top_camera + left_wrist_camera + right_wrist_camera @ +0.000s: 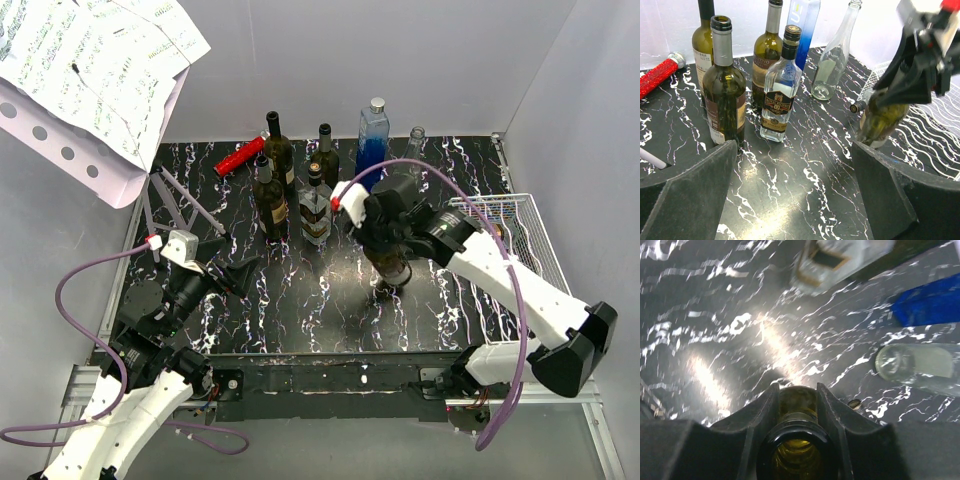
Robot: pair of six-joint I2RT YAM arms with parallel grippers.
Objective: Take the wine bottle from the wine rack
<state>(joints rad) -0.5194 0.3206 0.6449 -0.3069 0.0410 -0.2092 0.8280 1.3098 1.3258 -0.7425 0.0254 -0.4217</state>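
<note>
The robot's right gripper needs to set the olive-green wine bottle, now held over the table's middle, down between the square whisky bottle and the clear bottle (363, 225) (848, 329).
My right gripper (385, 238) is shut on the neck of an olive-green wine bottle (392, 266). It holds the bottle slightly tilted, base down, over the middle of the black marbled table. I cannot tell whether the base touches the top. In the right wrist view the fingers (765, 407) clamp the neck and the bottle's open mouth (797, 450) faces the camera. The bottle also shows in the left wrist view (882, 122). The white wire rack (510, 222) lies at the right edge, apart from the bottle. My left gripper (232, 275) is open and empty at the near left (795, 185).
Several upright bottles stand at the back: dark wine bottles (270, 200), a square whisky bottle (315, 208), a blue bottle (372, 140) and a clear one (413, 148). A red glitter microphone (240, 156) lies at back left. A dark bottle neck (856, 106) pokes out by the rack.
</note>
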